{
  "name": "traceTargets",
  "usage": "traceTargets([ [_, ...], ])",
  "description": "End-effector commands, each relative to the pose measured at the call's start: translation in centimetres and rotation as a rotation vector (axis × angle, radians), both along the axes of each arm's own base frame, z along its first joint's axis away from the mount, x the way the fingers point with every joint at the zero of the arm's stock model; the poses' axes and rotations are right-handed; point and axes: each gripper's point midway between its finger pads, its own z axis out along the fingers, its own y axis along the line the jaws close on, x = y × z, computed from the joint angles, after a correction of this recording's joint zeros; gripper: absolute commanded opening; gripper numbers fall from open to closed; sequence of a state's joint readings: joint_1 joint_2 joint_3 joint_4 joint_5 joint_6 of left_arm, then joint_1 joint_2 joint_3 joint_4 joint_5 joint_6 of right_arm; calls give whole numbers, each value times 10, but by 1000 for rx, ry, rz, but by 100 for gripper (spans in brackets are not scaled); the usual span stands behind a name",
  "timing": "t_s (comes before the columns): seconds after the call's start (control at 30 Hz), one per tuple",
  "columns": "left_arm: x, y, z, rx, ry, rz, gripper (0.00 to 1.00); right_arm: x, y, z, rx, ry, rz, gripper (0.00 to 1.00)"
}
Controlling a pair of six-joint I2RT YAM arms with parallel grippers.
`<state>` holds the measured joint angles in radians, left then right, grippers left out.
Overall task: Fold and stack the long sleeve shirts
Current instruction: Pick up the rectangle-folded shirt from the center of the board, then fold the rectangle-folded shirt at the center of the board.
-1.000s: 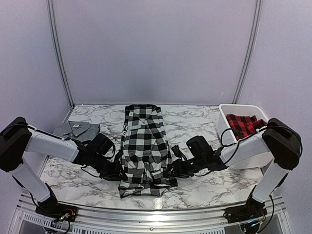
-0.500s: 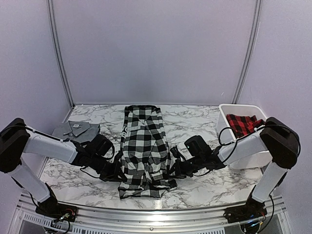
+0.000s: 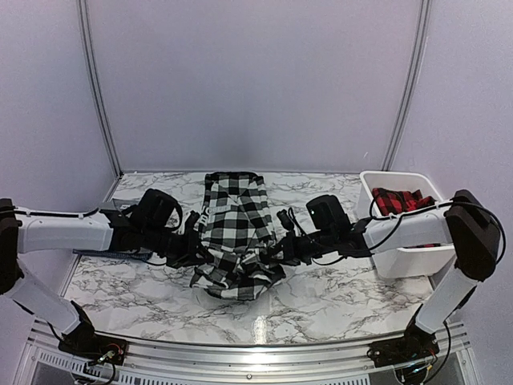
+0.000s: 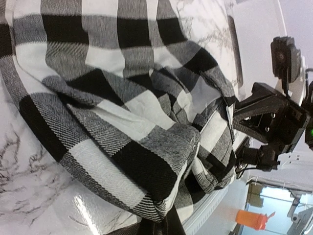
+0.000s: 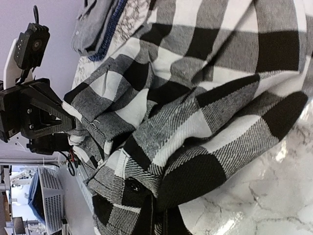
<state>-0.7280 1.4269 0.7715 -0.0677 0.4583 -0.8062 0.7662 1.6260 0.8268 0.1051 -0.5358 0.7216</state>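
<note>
The flannel shirt's near end is hanging bunched up between my grippers, so I will put it down and take its edge (image 3: 199, 278) with my left gripper before I pull it flat.
The black-and-white checked flannel shirt (image 3: 234, 228) lies lengthwise in the middle of the marble table, its near end lifted and bunched. My left gripper (image 3: 195, 258) is shut on its near left edge; the cloth (image 4: 137, 127) fills the left wrist view and drapes over the fingers. My right gripper (image 3: 276, 255) is shut on its near right edge, and the cloth (image 5: 195, 112) fills that view too. The grey shirt (image 3: 120, 210) lies folded at the far left, partly behind my left arm. The red-and-black checked shirt (image 3: 398, 204) sits in the bin.
A white bin (image 3: 409, 255) stands at the right edge of the table, behind my right arm. The grey shirt also shows at the top of the right wrist view (image 5: 95, 22). The marble table (image 3: 337, 297) stretches in front.
Both grippers have risen and moved away from the near edge, carrying the flannel shirt's near hem up and towards its far end. The hem no longer lies flat on the table.
</note>
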Motion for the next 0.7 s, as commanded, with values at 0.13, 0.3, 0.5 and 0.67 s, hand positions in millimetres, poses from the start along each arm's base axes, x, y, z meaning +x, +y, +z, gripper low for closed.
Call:
traceTargets([
  [0.13, 117, 9, 31, -43, -108, 192, 0, 100, 20, 33, 127, -132, -81, 0],
  [0.3, 194, 19, 9, -97, -127, 316, 0, 171, 19, 12, 169, -126, -182, 0],
  [0.5, 235, 30, -51, -48, -66, 368, 0, 213, 21, -36, 138, -71, -228, 0],
  [0.67, 220, 32, -78, -22, -17, 366, 0, 204, 13, -63, 87, -36, -246, 0],
])
